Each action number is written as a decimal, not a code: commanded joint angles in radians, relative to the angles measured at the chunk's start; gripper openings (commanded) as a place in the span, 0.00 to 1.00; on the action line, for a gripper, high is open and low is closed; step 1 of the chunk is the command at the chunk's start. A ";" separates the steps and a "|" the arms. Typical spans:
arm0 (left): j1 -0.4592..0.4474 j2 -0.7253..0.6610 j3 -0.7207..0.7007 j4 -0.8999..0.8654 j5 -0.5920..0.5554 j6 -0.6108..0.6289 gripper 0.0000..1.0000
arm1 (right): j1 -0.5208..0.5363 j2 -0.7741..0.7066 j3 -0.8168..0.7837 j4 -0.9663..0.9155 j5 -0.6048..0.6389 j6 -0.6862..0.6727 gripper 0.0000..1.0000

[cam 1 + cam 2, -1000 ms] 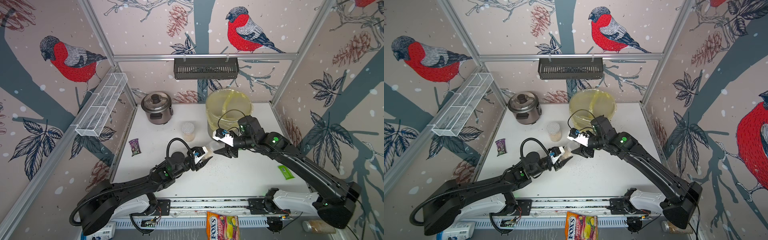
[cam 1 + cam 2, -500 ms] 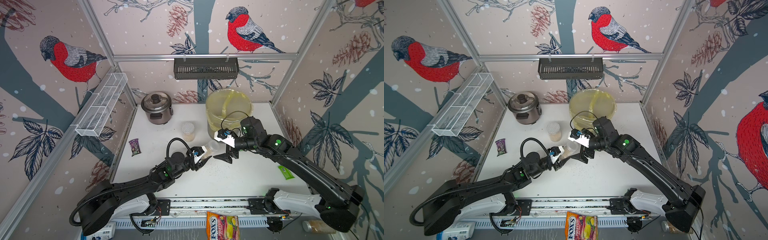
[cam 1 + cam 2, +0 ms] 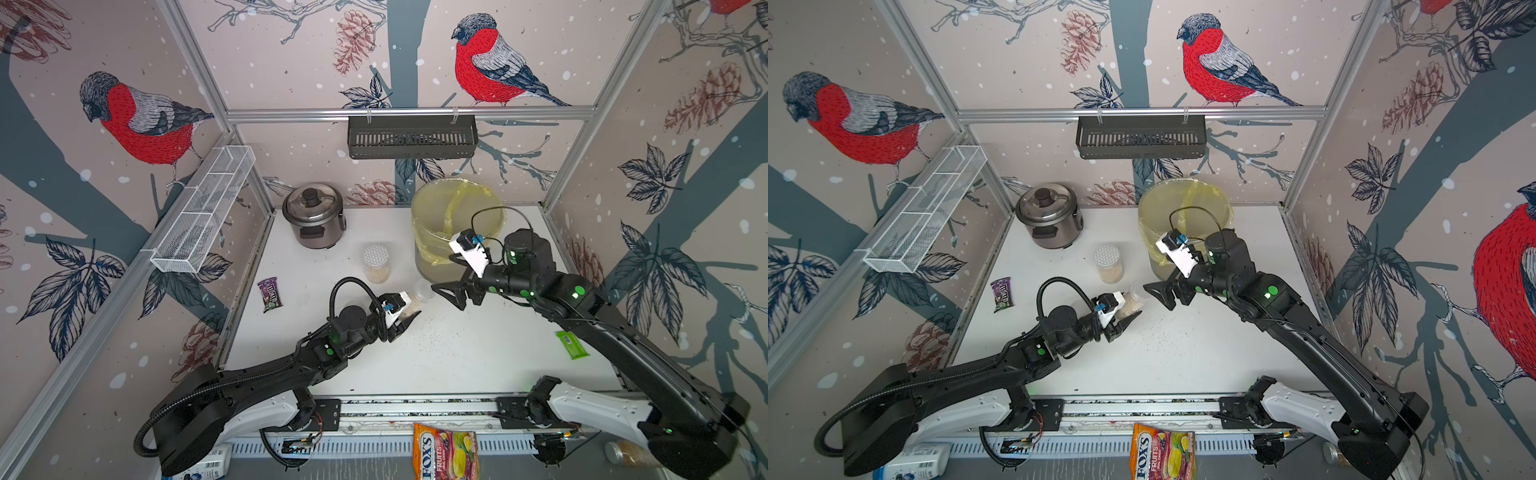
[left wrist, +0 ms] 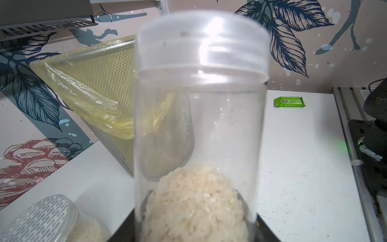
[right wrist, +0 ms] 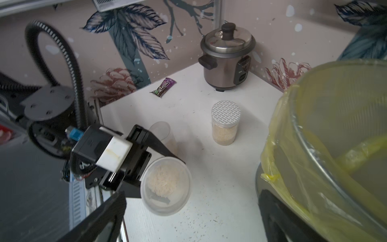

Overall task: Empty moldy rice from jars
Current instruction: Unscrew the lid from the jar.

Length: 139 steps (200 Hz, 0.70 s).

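My right gripper will turn its wrist, grip around the lid's rim (image 5: 166, 185) and twist before it empties the rice, because the clear lid closes the jar in my left gripper.
My left gripper (image 3: 409, 316) is shut on a narrow clear jar (image 3: 417, 297), tilted with its clear lid (image 4: 203, 42) on and pointing at the right gripper. Rice lies at the jar's base between the left fingers. My right gripper (image 3: 446, 297) stands open just right of the lid, touching nothing; in the right wrist view the jar (image 5: 166, 185) sits ahead of its spread fingers (image 5: 100, 220). A wider jar (image 3: 376, 264) with a silver dotted lid and rice stands upright behind. Another clear-lidded jar (image 5: 160, 128) stands partly hidden behind the left gripper.
The big bin with the yellow bag (image 3: 457, 199) stands at the back right, close behind the right gripper. A rice cooker (image 3: 313, 216) is at the back left, a purple candy pack (image 3: 270, 294) at the left, a green packet (image 3: 572, 344) at the right. Dark specks dot the table.
My right gripper has opened off the held jar's lid and drawn back a little to the right. The left gripper still holds the jar in the same place.
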 commanded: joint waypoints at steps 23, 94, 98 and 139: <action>0.000 0.000 0.014 0.040 -0.009 0.020 0.27 | -0.006 0.028 -0.008 -0.049 0.135 0.487 1.00; 0.000 0.012 0.016 0.050 -0.028 0.043 0.28 | 0.141 0.057 0.040 -0.180 0.273 0.734 1.00; 0.001 0.015 0.016 0.052 -0.029 0.044 0.28 | 0.145 0.064 0.040 -0.180 0.269 0.738 1.00; 0.001 0.017 0.004 0.077 -0.039 0.046 0.28 | 0.174 0.146 0.127 -0.237 0.278 0.740 0.98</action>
